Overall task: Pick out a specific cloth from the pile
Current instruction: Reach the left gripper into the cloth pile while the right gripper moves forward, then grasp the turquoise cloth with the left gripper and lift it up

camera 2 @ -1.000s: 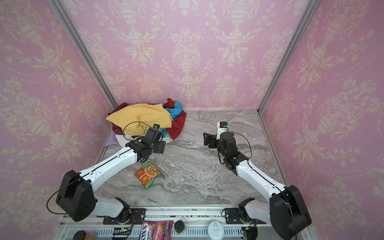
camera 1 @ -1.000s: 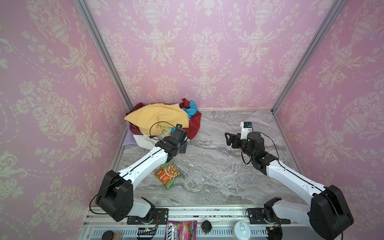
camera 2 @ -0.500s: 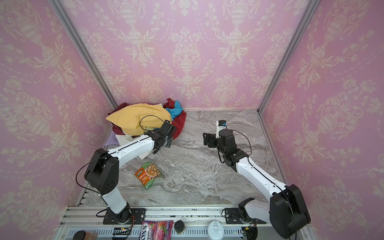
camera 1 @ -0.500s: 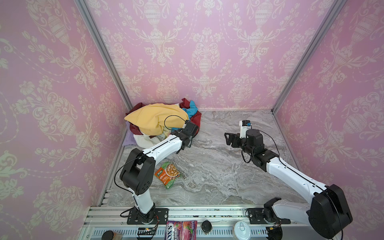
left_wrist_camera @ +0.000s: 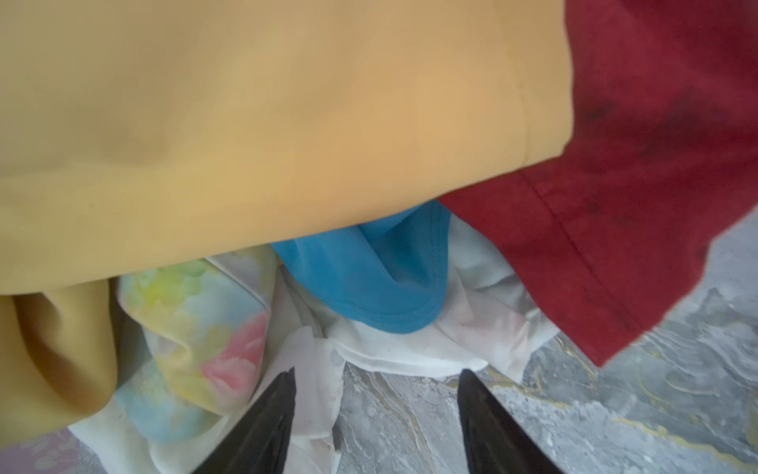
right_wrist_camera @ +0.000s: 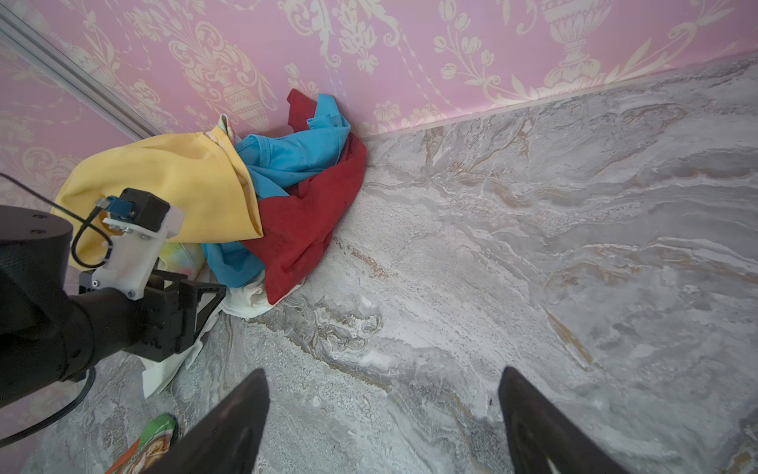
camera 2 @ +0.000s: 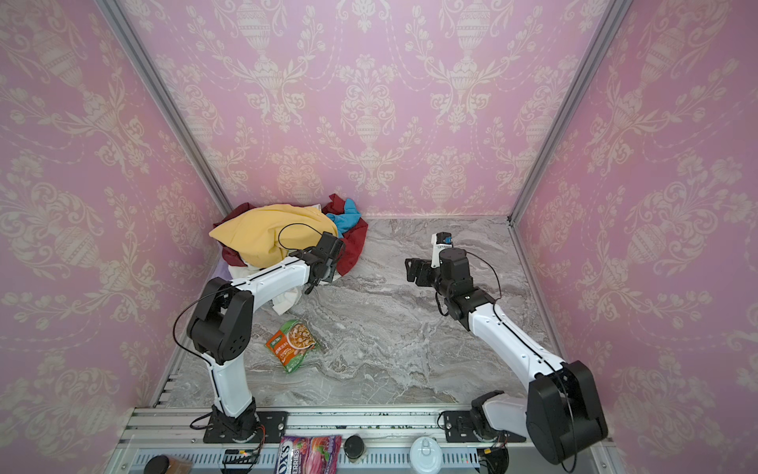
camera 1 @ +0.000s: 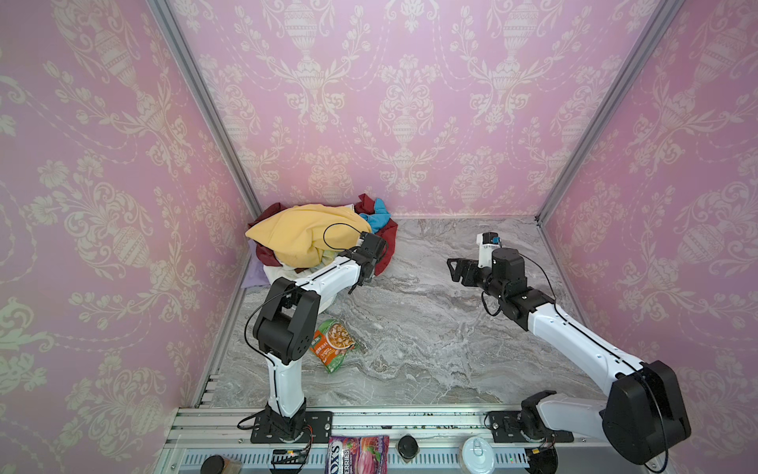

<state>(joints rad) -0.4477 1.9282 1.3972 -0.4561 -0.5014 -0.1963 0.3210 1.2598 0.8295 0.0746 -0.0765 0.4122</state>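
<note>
It's too early for my right gripper to grip the loose side of the turquoise-blue cloth point(right_wrist_camera: 304, 152), because my left gripper should first lift the cloth up from the pile.
The pile point(camera 1: 303, 234) point(camera 2: 262, 234) lies in the back left corner, with a mustard-yellow cloth on top. The turquoise-blue cloth point(camera 1: 377, 215) point(camera 2: 346, 215) shows at the pile's right end. A fold of the cloth point(left_wrist_camera: 381, 283) point(right_wrist_camera: 234, 262) also hangs out under the yellow hem, between dark red and white fabric. My left gripper point(camera 1: 361, 281) point(camera 2: 318, 279) point(left_wrist_camera: 377, 371) is open at the pile's front edge, a short way from that fold. One fingertip point(left_wrist_camera: 287, 381) overlaps white fabric. My right gripper point(camera 1: 453, 269) point(camera 2: 410, 271) point(right_wrist_camera: 382, 371) hangs open over bare marble, holding nothing.
A green and orange snack packet point(camera 1: 332, 344) point(camera 2: 291, 344) lies on the marble table point(camera 1: 430, 328) in front of the left arm. Pink papered walls close in three sides. A candy bag point(camera 1: 359, 453) and small lids sit on the front rail.
The left arm has reached back and right, bringing its gripper up to the pile's front right edge. Its jaws have narrowed. The right arm has barely moved.
</note>
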